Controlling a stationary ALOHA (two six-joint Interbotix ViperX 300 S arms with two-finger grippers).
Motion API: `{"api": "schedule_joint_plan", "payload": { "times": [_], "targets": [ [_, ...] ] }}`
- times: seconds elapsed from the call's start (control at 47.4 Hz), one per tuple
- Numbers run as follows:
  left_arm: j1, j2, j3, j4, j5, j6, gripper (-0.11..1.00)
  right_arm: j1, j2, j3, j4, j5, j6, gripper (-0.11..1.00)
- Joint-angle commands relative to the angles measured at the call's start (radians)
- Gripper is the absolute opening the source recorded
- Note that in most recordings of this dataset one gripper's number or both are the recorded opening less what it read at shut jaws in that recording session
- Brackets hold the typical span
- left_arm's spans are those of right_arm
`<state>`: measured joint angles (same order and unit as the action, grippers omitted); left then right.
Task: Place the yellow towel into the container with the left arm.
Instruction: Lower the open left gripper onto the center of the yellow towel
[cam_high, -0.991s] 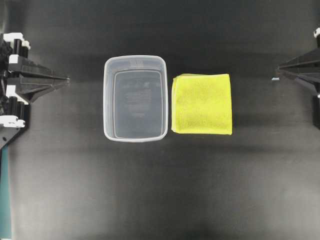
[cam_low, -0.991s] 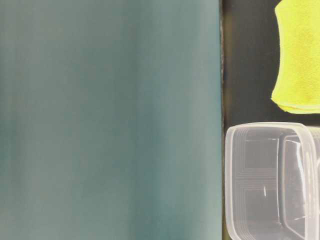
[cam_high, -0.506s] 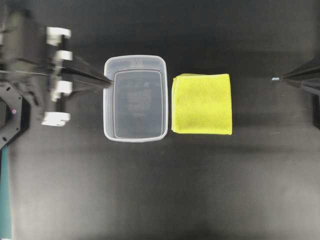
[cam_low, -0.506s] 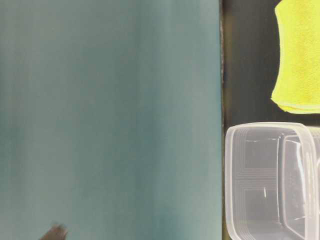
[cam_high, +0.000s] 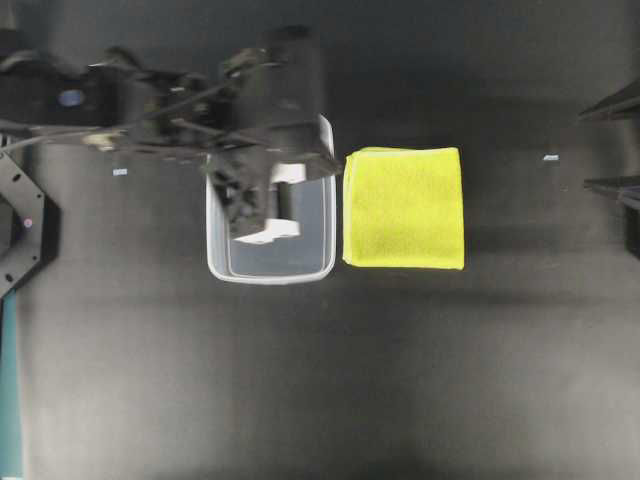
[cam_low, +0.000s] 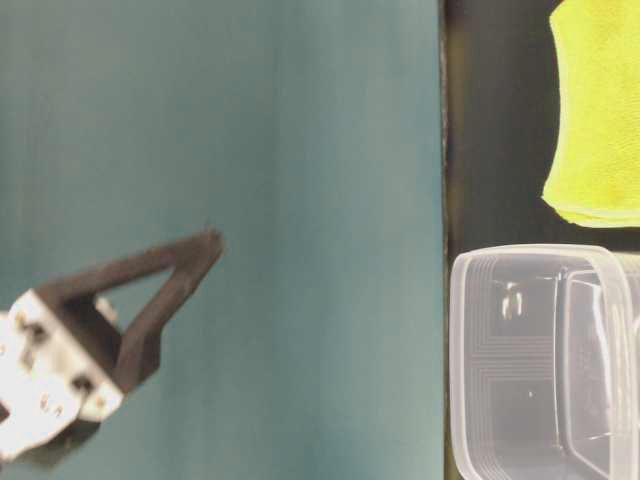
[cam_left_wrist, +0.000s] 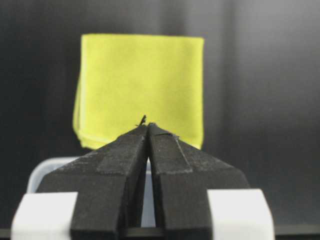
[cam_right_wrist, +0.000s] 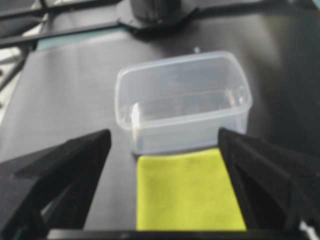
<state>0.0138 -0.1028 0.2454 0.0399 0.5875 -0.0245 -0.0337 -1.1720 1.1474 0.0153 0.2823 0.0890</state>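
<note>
The robot's left gripper will next go to the middle of the yellow towel (cam_high: 402, 213) (cam_left_wrist: 144, 91) and close there, pinching the cloth into a fold.
The yellow towel (cam_high: 404, 208) lies folded flat on the black table, just right of the container (cam_high: 270, 275), a clear tub that stands empty. My left gripper (cam_high: 328, 160) is shut and empty. It hovers over the container, with its tip near the rim on the towel side. In the left wrist view the shut tips (cam_left_wrist: 146, 125) point at the towel (cam_left_wrist: 142, 85) over the container rim (cam_left_wrist: 40, 170). My right gripper (cam_high: 610, 145) is open at the far right edge, apart from the towel. Its wrist view shows the towel (cam_right_wrist: 190, 192) and the container (cam_right_wrist: 182, 100) between wide jaws.
A teal surface (cam_low: 250, 200) fills the left of the table-level view, where the left gripper (cam_low: 208, 240) shows in front of it. Small white marks (cam_high: 120, 172) (cam_high: 551, 157) lie on the table. The left arm's base stands left of the container (cam_right_wrist: 150, 10).
My left arm has swung from the left edge to over the container, gripper still shut. The right gripper's fingers have spread apart. Towel and container have not moved.
</note>
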Motion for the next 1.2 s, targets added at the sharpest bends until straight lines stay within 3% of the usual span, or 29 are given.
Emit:
{"api": "schedule_joint_plan", "payload": {
  "times": [0.0,0.105,0.19,0.38,0.443,0.717,1.181],
  "targets": [
    [0.000,0.074,-0.107,0.005,0.075,0.028,0.01,-0.006,-0.011,-0.021,-0.003,-0.023,-0.018,0.82],
    [0.002,0.150,-0.184,0.005,0.138,0.054,0.06,-0.008,-0.046,-0.035,-0.003,-0.018,-0.037,0.81],
    [0.009,0.218,-0.247,0.005,0.178,0.060,0.26,-0.008,-0.075,-0.037,-0.003,-0.017,-0.041,0.81],
    [0.021,0.400,-0.405,0.005,0.291,0.069,0.82,-0.012,-0.109,-0.040,-0.003,-0.014,-0.041,0.81],
    [0.021,0.465,-0.463,0.005,0.344,0.077,0.90,-0.015,-0.110,-0.040,-0.003,-0.014,-0.041,0.81],
    [0.020,0.653,-0.561,0.005,0.373,0.126,0.90,-0.034,-0.114,-0.040,-0.005,-0.026,-0.046,0.81],
    [0.011,0.782,-0.551,0.005,0.327,0.135,0.90,-0.040,-0.115,-0.040,-0.003,-0.031,-0.043,0.81]
  ]
}}
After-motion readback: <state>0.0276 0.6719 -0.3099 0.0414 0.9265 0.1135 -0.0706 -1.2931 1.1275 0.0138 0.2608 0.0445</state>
